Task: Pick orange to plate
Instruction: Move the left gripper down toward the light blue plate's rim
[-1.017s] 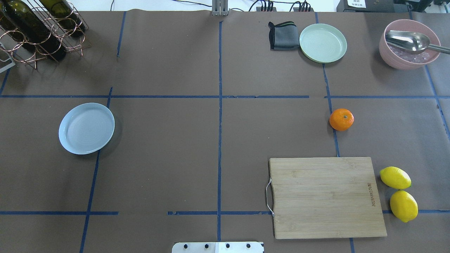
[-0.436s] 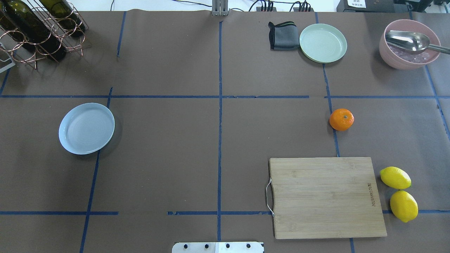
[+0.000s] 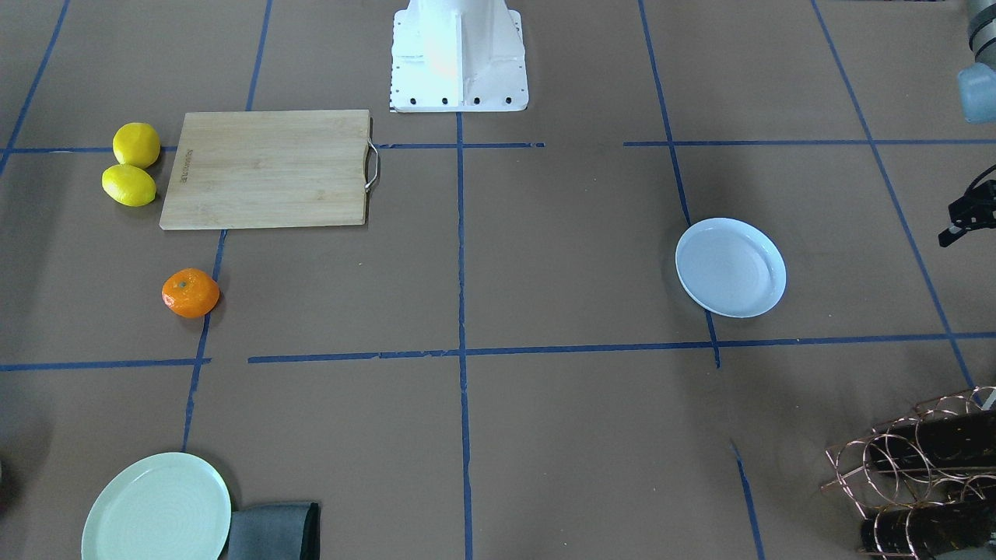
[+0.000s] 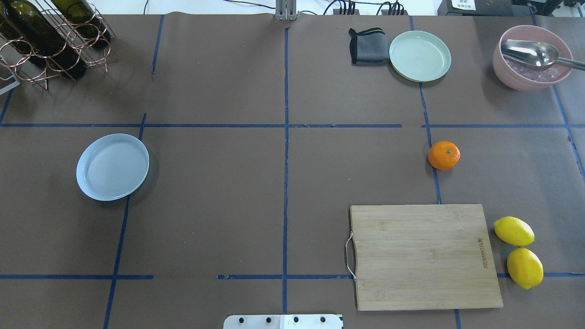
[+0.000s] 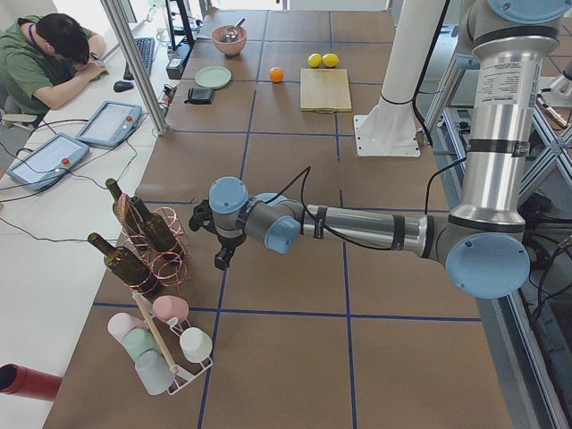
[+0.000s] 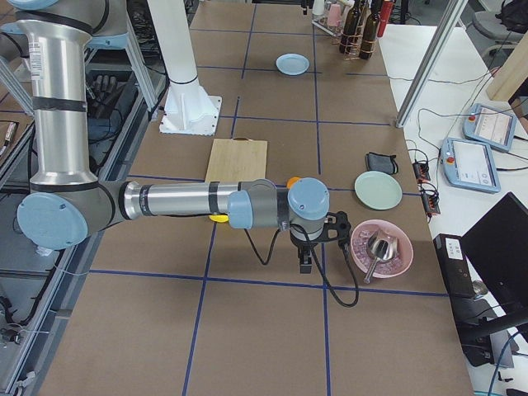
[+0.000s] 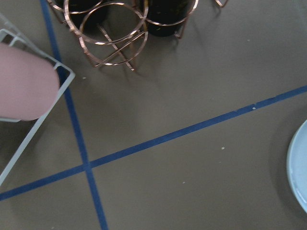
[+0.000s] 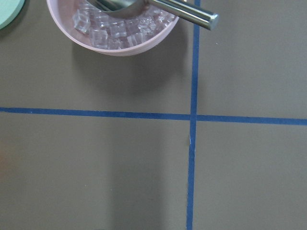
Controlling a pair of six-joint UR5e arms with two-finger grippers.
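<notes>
My left gripper moves to the pale bluish-white plate next and grips the plate's rim (image 3: pixel 781 258) (image 7: pixel 294 195) on the side farthest from the orange.
The orange (image 4: pixel 444 155) sits alone on the brown table, right of centre and just beyond the cutting board; it also shows in the front view (image 3: pixel 190 292). The pale bluish-white plate (image 4: pixel 112 167) lies empty on the table's left half, far from the fruit, and its rim edges into the left wrist view (image 7: pixel 300 177). My left gripper (image 5: pixel 222 257) hangs near the wine rack, past the plate; I cannot tell if it is open or shut. My right gripper (image 6: pixel 304 262) hovers beside the pink bowl, and its state is just as unclear. Neither wrist view shows fingers.
A bamboo cutting board (image 4: pixel 422 256) lies at the front right with two lemons (image 4: pixel 513 230) beside it. At the back right are a pale green plate (image 4: pixel 419 55), a grey cloth (image 4: pixel 368 45) and a pink bowl (image 4: pixel 532 57) of ice with a metal scoop. A wine rack (image 4: pixel 50 36) stands back left.
</notes>
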